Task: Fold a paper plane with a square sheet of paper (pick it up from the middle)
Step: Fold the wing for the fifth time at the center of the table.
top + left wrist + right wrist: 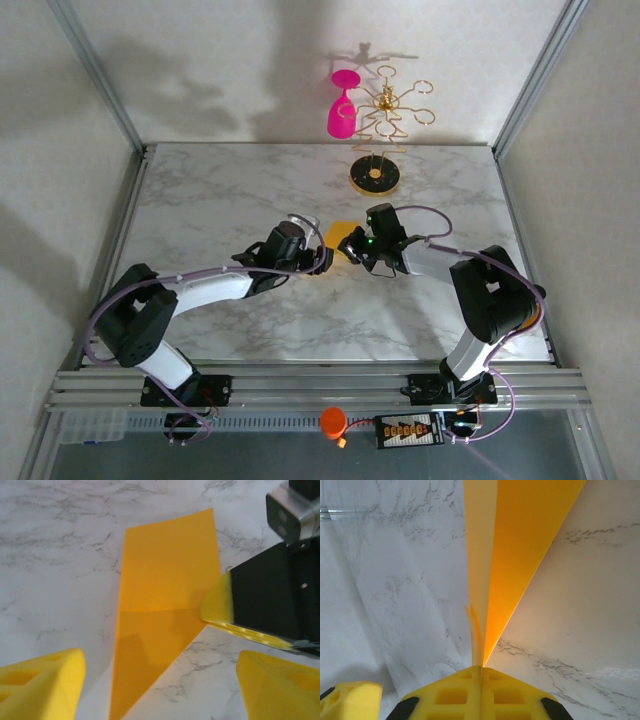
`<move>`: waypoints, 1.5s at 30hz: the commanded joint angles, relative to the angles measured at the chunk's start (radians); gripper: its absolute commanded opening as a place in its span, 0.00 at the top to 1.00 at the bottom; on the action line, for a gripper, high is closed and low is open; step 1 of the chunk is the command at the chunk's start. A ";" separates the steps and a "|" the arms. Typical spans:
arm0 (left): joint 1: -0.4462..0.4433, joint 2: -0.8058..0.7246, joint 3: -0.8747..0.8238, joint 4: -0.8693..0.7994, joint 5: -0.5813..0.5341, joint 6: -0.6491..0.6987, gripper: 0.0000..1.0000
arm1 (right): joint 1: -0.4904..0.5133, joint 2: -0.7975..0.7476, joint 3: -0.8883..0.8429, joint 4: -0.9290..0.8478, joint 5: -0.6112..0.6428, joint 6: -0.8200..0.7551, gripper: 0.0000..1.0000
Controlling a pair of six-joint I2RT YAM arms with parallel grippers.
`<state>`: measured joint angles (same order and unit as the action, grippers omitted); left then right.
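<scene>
The paper's layers are pinched shut at the paper's corner by my right gripper, so it should open while my left gripper folds the upper layer over, then pinch the paper's fold (pixel 487 637).
The orange-yellow sheet of paper (pixel 340 236) is creased and partly folded, with one slanted side running to a point, near the middle of the marble table (pixel 220 200). It tapers to a tip at the bottom of the left wrist view. My right gripper (pixel 481 672) is shut on one edge of the folded layers (pixel 520 540) and holds it over the table. Its yellow fingertip (pixel 217 605) pinches the paper's right edge. My left gripper (pixel 160 690) is open, its pads either side of the pointed end and touching nothing. From above, both grippers (pixel 322 258) (pixel 356 250) meet at the paper.
A gold stand (pixel 388 100) on a round base (pixel 375 176) stands at the back of the table, with a pink wine glass (pixel 342 108) hanging from it. An orange cap (pixel 333 422) sits on the front rail. Metal frame posts (pixel 110 90) flank the table.
</scene>
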<state>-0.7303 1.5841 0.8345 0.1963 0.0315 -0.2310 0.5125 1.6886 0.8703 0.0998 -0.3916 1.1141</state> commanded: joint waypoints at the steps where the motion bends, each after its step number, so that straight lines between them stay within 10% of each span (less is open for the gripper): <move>1: -0.023 0.032 -0.023 0.080 -0.089 0.178 0.21 | -0.012 -0.007 0.032 -0.025 -0.032 -0.009 1.00; 17: -0.038 0.184 -0.040 0.222 0.025 0.377 0.34 | -0.023 0.002 0.033 -0.038 -0.101 -0.002 0.99; 34: -0.043 0.226 -0.023 0.205 0.049 0.427 0.74 | -0.029 0.020 0.056 -0.073 -0.134 -0.003 0.96; 45: -0.043 0.244 -0.015 0.180 0.068 0.432 0.88 | -0.042 0.016 0.053 -0.100 -0.115 0.010 0.63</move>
<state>-0.7654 1.8141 0.7982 0.3920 0.0792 0.1883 0.4824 1.6989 0.9035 0.0296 -0.5018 1.1198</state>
